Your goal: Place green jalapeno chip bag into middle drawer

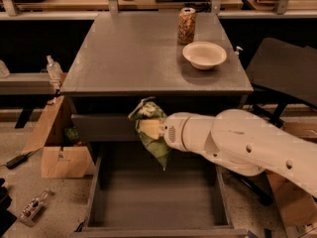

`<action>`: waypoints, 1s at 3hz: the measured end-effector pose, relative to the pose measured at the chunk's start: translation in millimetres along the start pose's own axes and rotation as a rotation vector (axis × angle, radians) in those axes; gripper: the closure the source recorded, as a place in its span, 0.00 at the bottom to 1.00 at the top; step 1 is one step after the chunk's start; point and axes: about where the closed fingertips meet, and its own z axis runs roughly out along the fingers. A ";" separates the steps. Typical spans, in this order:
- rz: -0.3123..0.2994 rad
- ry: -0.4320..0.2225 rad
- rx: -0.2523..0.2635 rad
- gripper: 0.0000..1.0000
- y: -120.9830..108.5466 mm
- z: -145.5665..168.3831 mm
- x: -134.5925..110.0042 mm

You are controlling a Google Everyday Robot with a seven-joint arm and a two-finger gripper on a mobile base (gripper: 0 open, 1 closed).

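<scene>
Next, my gripper releases the green jalapeno chip bag, which hangs high above the open drawer's middle now, close to the centre of the open middle drawer's grey bottom (157, 181).
The green jalapeno chip bag (151, 135) hangs crumpled from my gripper (150, 129), in front of the cabinet's upper drawer front and high above the centre of the open middle drawer (153, 195). The gripper is shut on the bag's upper part; the bag's lower corner points down toward the drawer floor. The drawer is pulled out wide, its grey floor bare. My white arm (237, 145) reaches in from the right.
On the cabinet top (129, 58) stand a tall patterned can (186, 26) and a white bowl (204, 54). A cardboard box (57, 148) sits on the floor at left, a black chair (285, 73) at right, a spray bottle (53, 69) on a left shelf.
</scene>
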 end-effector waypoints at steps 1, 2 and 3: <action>-0.034 0.018 -0.049 1.00 -27.0 14.1 58.4; -0.037 0.088 -0.116 1.00 -63.2 41.3 127.7; -0.014 0.176 -0.173 1.00 -94.1 77.8 187.1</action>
